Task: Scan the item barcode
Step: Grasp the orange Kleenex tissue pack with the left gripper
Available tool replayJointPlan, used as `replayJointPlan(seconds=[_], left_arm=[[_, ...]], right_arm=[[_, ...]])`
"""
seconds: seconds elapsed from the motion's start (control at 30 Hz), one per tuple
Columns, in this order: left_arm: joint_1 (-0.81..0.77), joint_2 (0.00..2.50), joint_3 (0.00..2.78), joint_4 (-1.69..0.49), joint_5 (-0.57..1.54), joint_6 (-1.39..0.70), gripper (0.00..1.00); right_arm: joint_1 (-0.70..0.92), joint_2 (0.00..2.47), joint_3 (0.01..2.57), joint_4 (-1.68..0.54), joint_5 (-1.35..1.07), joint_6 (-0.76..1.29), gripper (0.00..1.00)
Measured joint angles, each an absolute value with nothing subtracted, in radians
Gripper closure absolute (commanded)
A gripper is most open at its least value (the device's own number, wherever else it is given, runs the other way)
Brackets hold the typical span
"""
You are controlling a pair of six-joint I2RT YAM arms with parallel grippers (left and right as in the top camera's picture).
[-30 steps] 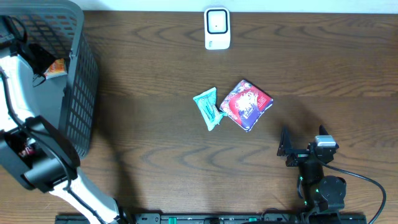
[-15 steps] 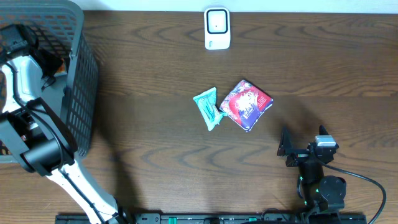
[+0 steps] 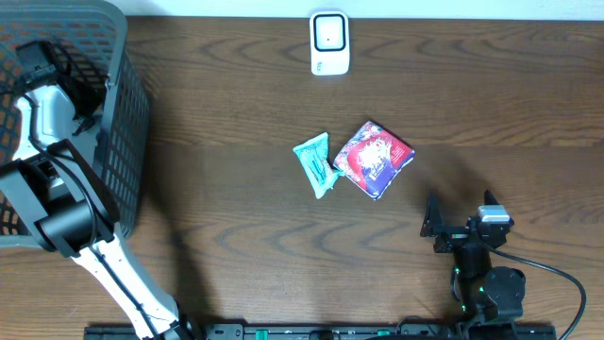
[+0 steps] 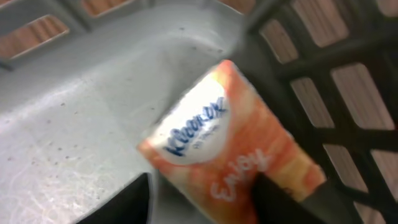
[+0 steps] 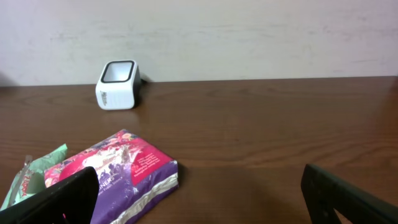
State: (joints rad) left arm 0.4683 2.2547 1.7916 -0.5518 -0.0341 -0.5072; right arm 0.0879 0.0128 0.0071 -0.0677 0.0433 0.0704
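The orange end of the tissue pack is between the fingers of my left gripper, so I need to finish closing and pinch that end [image 4: 227, 205] before I lift the pack out.
An orange Kleenex tissue pack [image 4: 217, 143] lies tilted against the wall inside the grey basket [image 4: 93, 93]. My left gripper [image 4: 202, 199] straddles its lower end: the right finger touches the pack and a thin gap shows at the left finger, so it is open around the pack. The view is blurred. In the overhead view my left arm [image 3: 42, 104] reaches into the basket [image 3: 123, 123] and hides the pack. The white scanner [image 3: 329, 42] stands at the table's far edge. My right gripper [image 3: 460, 225] rests open near the front right.
A teal packet [image 3: 316, 163] and a purple-and-red pouch [image 3: 374, 159] lie side by side mid-table, just ahead of the right gripper [image 5: 199, 199]. In the right wrist view the pouch [image 5: 118, 171] is at lower left and the scanner [image 5: 117, 84] stands by the wall.
My left arm has moved toward the basket's right wall and now covers the orange pack, which showed before. The right arm and the table items have not moved.
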Motion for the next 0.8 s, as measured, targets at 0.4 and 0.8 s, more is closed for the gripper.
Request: replayJointPlan(seconds=[0.4,0.8], left_arm=[[0.464,2.254,1.802,-0.596,-0.030,-0.485,0.93],[0.493,2.210,1.800,-0.711,-0.028,-0.415,0.78]], right_arm=[[0.088,0.013,0.007,-0.068,0.043,0.070,0.01],[0.088,0.013,0.007,-0.068,0.043,0.070,0.01]])
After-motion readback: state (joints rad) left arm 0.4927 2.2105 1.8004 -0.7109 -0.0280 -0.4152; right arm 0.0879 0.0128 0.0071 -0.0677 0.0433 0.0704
